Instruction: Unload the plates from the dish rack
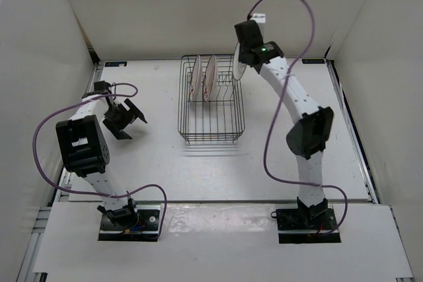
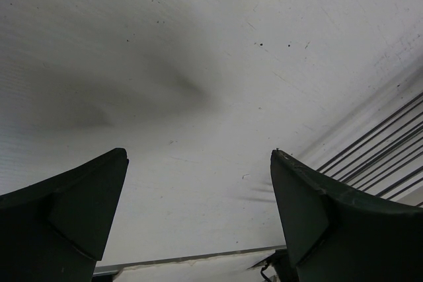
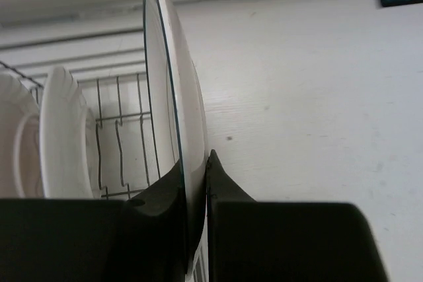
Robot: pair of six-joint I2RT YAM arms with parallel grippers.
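Note:
The robot's right gripper should set the third white plate down on the bare table (image 1: pixel 293 122) next to the near end of the dish rack. That plate is now held over the rack's corner.
The dark wire dish rack (image 1: pixel 211 120) stands at the table's middle back. Two white plates with orange-red centres (image 1: pixel 195 77) (image 1: pixel 209 77) stand upright in its far end. My right gripper (image 1: pixel 243 64) is shut on the rim of a third white plate (image 1: pixel 237 62), holding it on edge over the rack's far right corner. In the right wrist view that plate (image 3: pixel 173 97) stands edge-on between my fingers (image 3: pixel 225 183), with another plate (image 3: pixel 61 130) and rack wires (image 3: pixel 119 143) to its left. My left gripper (image 1: pixel 130 118) is open and empty, left of the rack.
White walls enclose the table on the left, back and right. In the left wrist view the open fingers (image 2: pixel 310 196) frame bare table, with rack wires (image 2: pixel 383 156) at the right edge. Purple cables loop over both arms.

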